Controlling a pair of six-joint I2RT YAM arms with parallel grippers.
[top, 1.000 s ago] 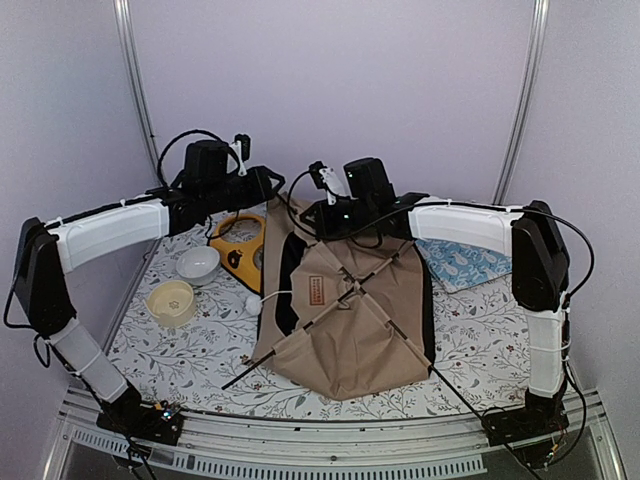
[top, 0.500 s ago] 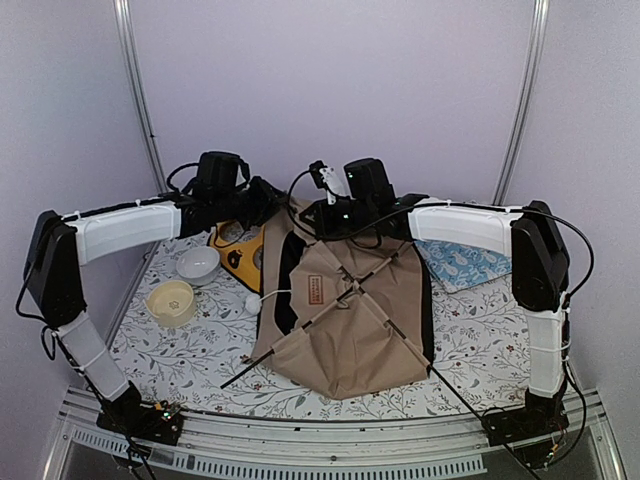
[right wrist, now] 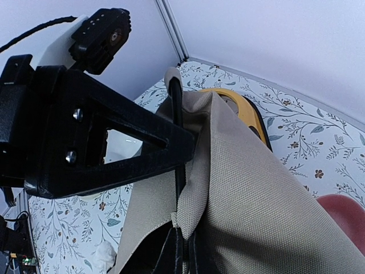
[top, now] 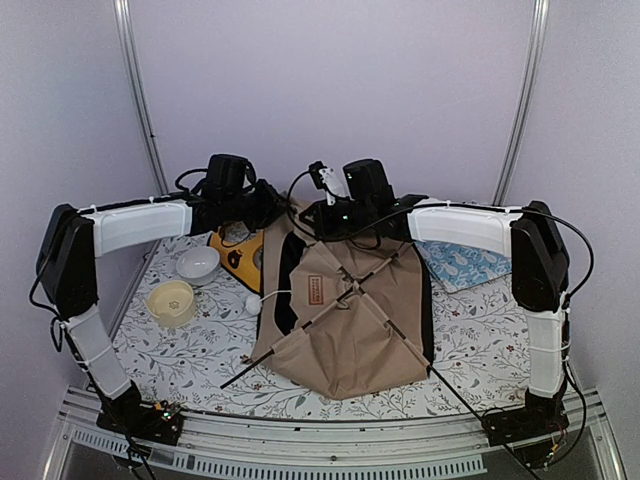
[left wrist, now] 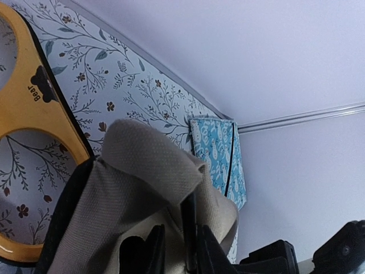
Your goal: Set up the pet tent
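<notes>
The tan fabric is bunched along the black pole between my close grippers, so my right gripper should open and grab the pole and fabric edge farther down (top: 329,255).
The tan pet tent (top: 350,315) lies flattened in the middle of the table, its thin black poles crossing (top: 352,290) on top, with a brown label patch (top: 316,290) and a white pom-pom (top: 252,303) at its left. My right gripper (top: 312,222) is shut on a black pole (right wrist: 177,131) and the fabric edge at the tent's raised far corner (right wrist: 183,254). My left gripper (top: 275,205) is at the same corner. Its fingers (left wrist: 214,254) stand apart around the pole (left wrist: 190,222), with tan fabric (left wrist: 142,165) draped in front.
A yellow double-bowl feeder (top: 238,250) lies left of the tent's far corner. A white bowl (top: 198,264) and a cream bowl (top: 172,301) sit at the left. A blue patterned cushion (top: 465,262) lies at the back right. The back wall is close behind.
My left arm has moved down, bringing its gripper to the tent's raised far corner beside the right gripper. The right arm and the tent have not moved.
</notes>
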